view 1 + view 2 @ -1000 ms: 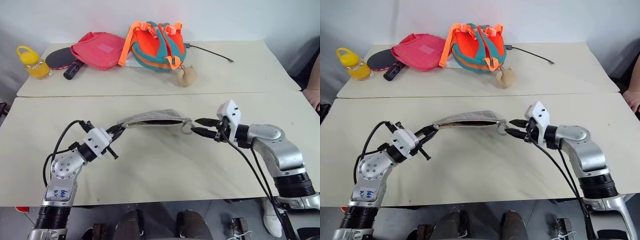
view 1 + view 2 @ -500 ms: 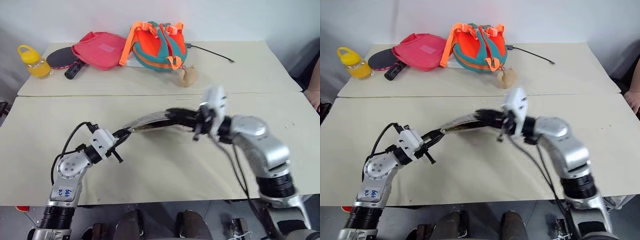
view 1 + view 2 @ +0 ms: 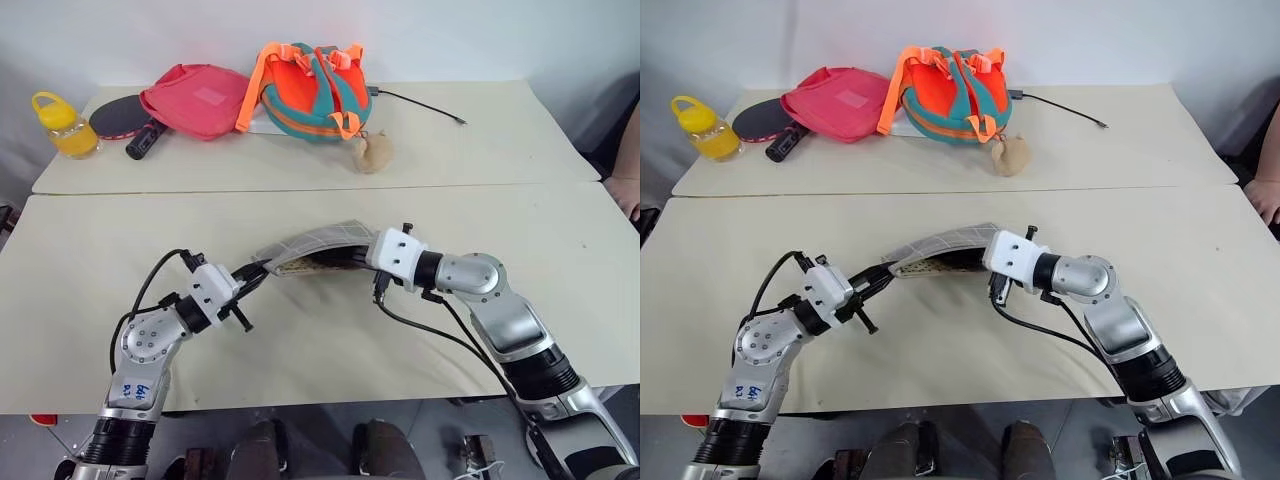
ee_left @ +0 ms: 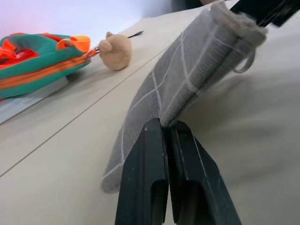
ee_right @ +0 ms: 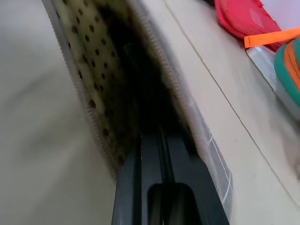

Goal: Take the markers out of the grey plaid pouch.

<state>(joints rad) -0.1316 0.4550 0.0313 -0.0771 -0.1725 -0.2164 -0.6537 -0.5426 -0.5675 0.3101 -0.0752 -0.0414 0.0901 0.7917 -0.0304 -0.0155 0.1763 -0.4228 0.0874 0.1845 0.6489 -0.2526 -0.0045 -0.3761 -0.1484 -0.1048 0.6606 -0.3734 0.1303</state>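
The right gripper's fingers are touching each other with the black marker ahead of them, so the robot should open them and close them around the marker's near end [image 5: 153, 110].
The grey plaid pouch [image 3: 322, 240] arches above the near table, its mouth open and its tan speckled lining [image 5: 96, 70] showing. My left gripper [image 4: 163, 127] is shut on the pouch's left end and holds it up. My right gripper [image 5: 161, 136] reaches into the open mouth from the right, its black fingers pressed together deep inside. I cannot tell whether anything lies between them. The markers are hidden inside the pouch.
On the far table lie a pink-red bag [image 3: 200, 97], an orange-teal backpack [image 3: 315, 90], a paddle [image 3: 125, 120], a yellow bottle [image 3: 62, 125], a small tan plush [image 3: 372, 152] and a cable [image 3: 420, 105]. A person's hand [image 3: 628, 190] rests at the right edge.
My right gripper has shut, rolled and moved left from beside the pouch's loop end into its open mouth. The pouch now arches higher. The left gripper keeps its hold.
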